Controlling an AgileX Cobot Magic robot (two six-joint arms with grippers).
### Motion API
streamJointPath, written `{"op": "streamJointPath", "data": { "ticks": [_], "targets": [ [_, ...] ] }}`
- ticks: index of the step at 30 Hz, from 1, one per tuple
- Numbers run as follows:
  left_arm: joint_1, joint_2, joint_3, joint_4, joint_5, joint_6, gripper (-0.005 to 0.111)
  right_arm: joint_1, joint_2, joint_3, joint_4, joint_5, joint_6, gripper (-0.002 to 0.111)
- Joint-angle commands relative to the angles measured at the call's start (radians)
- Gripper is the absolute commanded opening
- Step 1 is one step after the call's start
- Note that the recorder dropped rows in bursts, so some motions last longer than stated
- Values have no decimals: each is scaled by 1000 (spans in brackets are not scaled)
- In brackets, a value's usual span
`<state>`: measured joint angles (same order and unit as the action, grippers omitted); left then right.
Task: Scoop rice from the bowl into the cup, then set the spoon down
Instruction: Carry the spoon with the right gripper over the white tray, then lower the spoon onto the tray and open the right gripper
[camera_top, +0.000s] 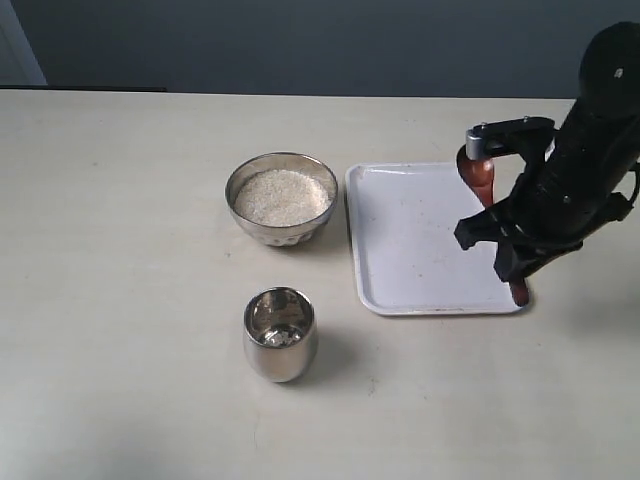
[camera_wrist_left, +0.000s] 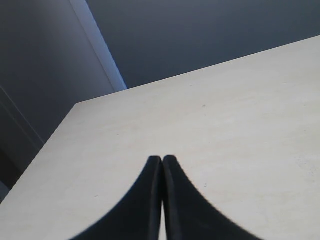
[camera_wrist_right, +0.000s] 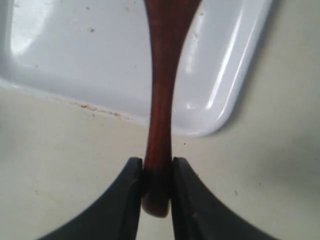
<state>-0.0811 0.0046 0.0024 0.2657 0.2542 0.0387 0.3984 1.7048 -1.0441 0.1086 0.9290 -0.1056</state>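
My right gripper will release the spoon, now along the white tray's side, on the middle of the white tray (camera_top: 424, 240), so that the head of the spoon will lie nearer the silver bowl.
The silver bowl (camera_top: 283, 236) holds white rice (camera_top: 282, 197) at the table's middle. In front of it stands the steel cup (camera_top: 280, 352), with a few grains at its bottom. My right gripper (camera_top: 512, 268) (camera_wrist_right: 157, 162) is shut on the handle end of the reddish-brown spoon (camera_top: 479, 176) (camera_wrist_right: 161, 100). The spoon lies along the right side of the white tray (camera_top: 410, 240), its oval head towards the far edge. Whether the spoon touches the tray I cannot tell. My left gripper (camera_wrist_left: 162, 159) is shut on nothing over bare tabletop, and the exterior view does not show it.
The white tray (camera_wrist_right: 75, 65) carries a few specks and its near rim lies just beyond my right fingertips. Beige tabletop (camera_top: 120, 300) surrounds the bowl, cup and tray. A dark wall (camera_wrist_left: 200, 35) rises behind the table's far edge.
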Motion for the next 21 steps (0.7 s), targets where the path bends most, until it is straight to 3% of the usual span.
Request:
{"op": "streamJointPath", "data": {
  "ticks": [1,8,12,21],
  "targets": [
    [-1,-5,-2,-2,-7,-3,1,-9,128,-87,10,-13,-18,-1],
    [-1,-5,-2,-2,-7,-3,1,-9,352,-436,-11,280,-33,-1],
    [-1,-5,-2,-2,-7,-3,1,-9,434,-605,-10,292,-42,-1],
    [-1,-5,-2,-2,-7,-3,1,-9,533,-684,13,292,-42,-1]
  ]
}}
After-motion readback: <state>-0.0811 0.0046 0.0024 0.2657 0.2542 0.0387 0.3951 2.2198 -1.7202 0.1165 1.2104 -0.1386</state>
